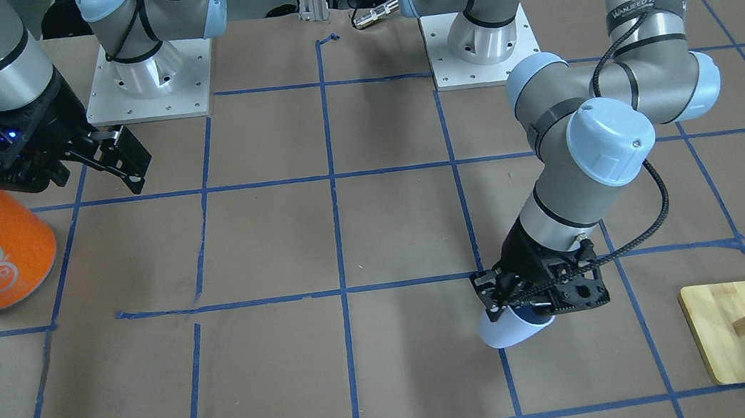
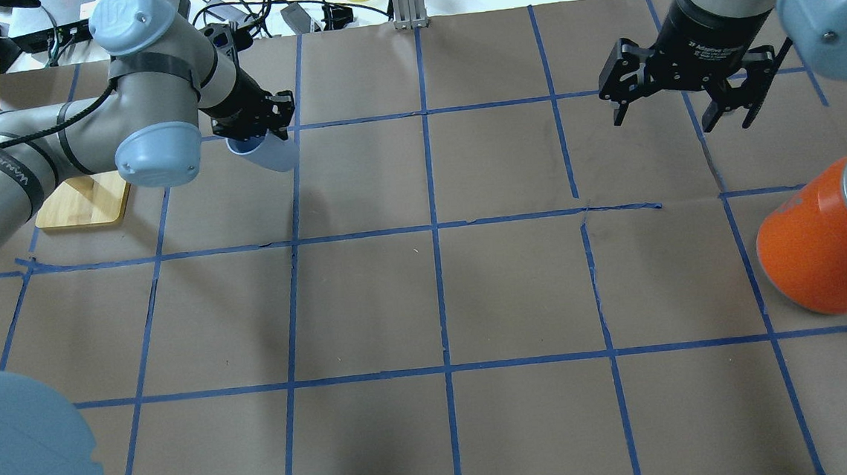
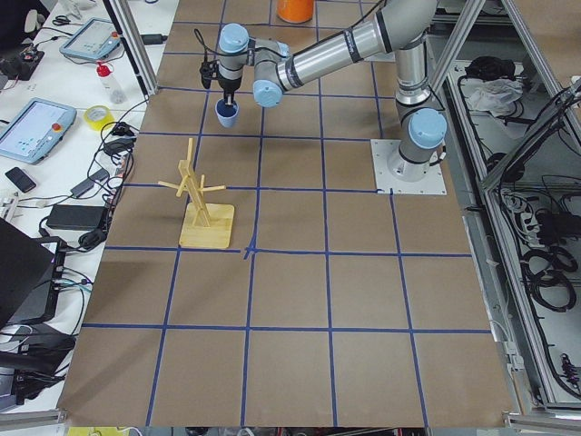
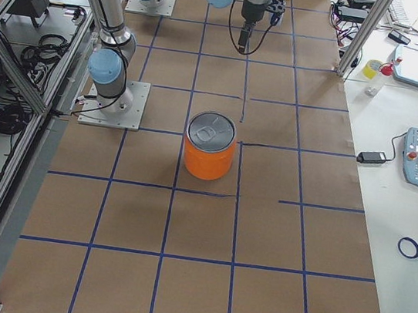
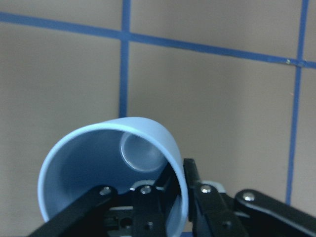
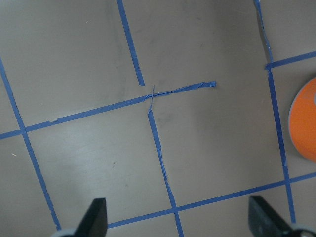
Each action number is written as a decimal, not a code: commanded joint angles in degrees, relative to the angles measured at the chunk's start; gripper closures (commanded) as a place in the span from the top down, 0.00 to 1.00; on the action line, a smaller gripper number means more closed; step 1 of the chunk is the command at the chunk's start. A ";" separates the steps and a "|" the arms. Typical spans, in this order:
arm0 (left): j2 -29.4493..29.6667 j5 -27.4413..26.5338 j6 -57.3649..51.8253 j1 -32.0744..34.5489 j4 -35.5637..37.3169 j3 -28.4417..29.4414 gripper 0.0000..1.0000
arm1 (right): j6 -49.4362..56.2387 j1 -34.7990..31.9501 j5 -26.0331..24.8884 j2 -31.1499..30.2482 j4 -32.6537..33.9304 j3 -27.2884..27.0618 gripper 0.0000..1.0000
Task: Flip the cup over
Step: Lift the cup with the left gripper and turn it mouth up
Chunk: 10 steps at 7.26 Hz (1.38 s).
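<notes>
The robot's left gripper will release the cup on the bare table (image 1: 582, 344) (image 5: 207, 128) between the cup's tape line and the wooden peg stand.
The pale blue-white cup (image 1: 512, 331) hangs tilted in my left gripper (image 1: 526, 309) over the far left part of the table. The gripper is shut on the cup's rim, one finger inside and one outside. In the left wrist view the cup (image 5: 111, 163) shows its blue-grey inside and its round bottom. It also shows in the overhead view (image 2: 268, 153) under the left gripper (image 2: 252, 134). The cup does not touch the table. My right gripper (image 2: 665, 120) is open and empty above the table, apart from the cup; its fingertips (image 6: 96, 217) frame bare paper.
A large orange can (image 2: 827, 246) with a silver top stands at the table's right side, near my right gripper. A wooden peg stand (image 2: 85, 201) sits left of the cup, close to my left arm. Blue tape lines grid the brown table (image 2: 435, 304).
</notes>
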State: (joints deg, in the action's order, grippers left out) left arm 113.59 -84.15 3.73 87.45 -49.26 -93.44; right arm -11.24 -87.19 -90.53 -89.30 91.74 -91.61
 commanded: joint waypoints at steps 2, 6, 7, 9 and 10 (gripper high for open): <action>4.17 -6.99 -6.02 -4.21 0.31 2.83 0.00 | -0.10 0.00 0.00 0.00 0.01 -0.06 1.00; 5.67 -7.25 -0.30 -4.04 0.13 0.81 0.00 | -0.10 0.00 0.00 0.00 0.01 -0.50 1.00; 5.68 -7.25 -0.12 -4.04 0.05 0.72 0.00 | -0.10 0.00 0.00 0.00 0.01 -0.50 1.00; 5.76 -4.46 -0.39 -4.04 0.48 0.63 0.90 | -0.10 0.00 0.00 0.00 0.01 -0.50 1.00; 4.89 -4.44 -0.73 -4.04 0.22 0.81 1.00 | -0.10 0.00 0.00 0.00 0.01 -0.50 1.00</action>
State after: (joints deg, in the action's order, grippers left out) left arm 119.13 -89.43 3.30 83.41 -48.93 -92.74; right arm -11.34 -87.19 -90.53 -89.30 91.76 -92.11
